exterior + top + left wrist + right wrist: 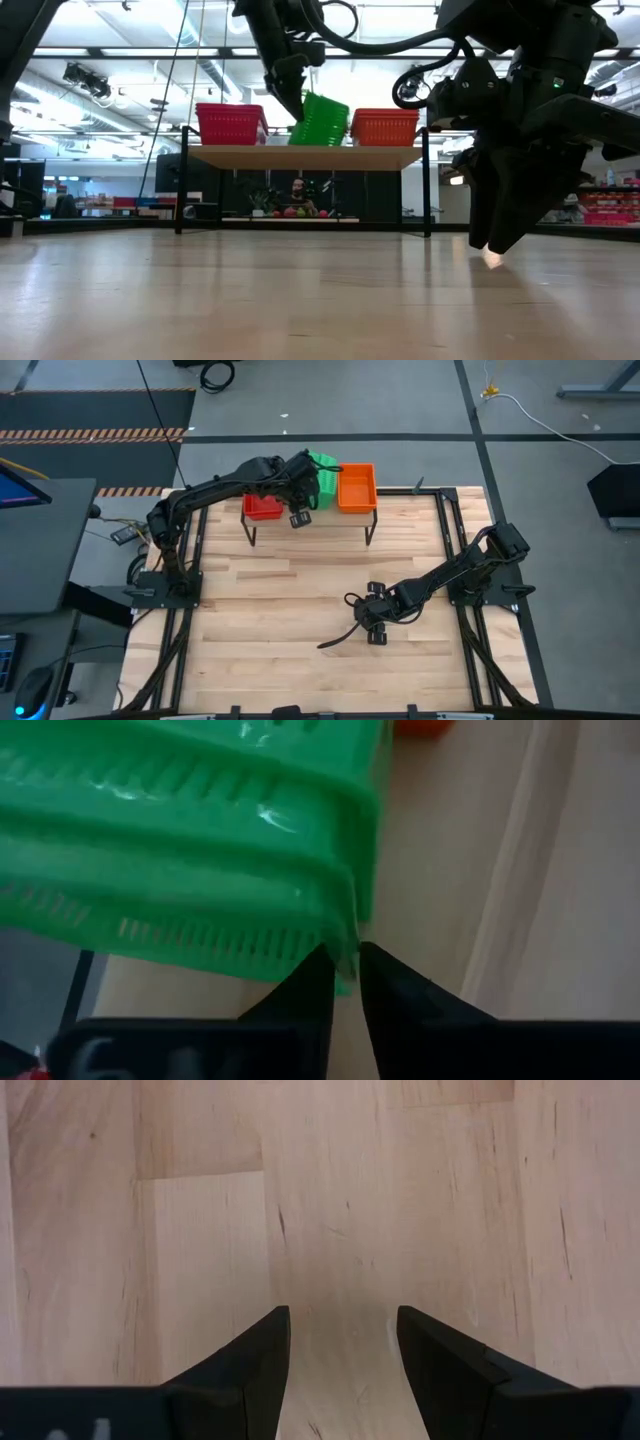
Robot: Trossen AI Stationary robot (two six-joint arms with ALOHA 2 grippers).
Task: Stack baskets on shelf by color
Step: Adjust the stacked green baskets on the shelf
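Note:
The left gripper is pinching the tilted green basket at the corner of its rim, so it should open, take more of the basket's rim (235,950), then lift and level the basket.
The shelf (305,157) stands at the table's far edge. A red basket (231,123) sits on its left part and an orange basket (385,127) on its right part. A green basket (320,120) is tilted between them, and it also shows in the high view (322,472). My left gripper (345,982) is over the shelf's middle, shut on the green basket. My right gripper (342,1350) is open and empty, low over the table's right middle (375,622). My left gripper pinches the green basket's rim edge at a corner (347,948) between its two fingertips (318,982). It comes from above, slanting down (290,95). The basket is tilted beside the fingers, rising above their tips, its lower end at the shelf top; whether it rests there, I cannot tell.
The shelf's thin black legs (250,532) stand on the slatted wooden tabletop (300,650). Black frame rails (455,530) run along the table's left and right sides. Bare tabletop lies between the shelf and the near edge.

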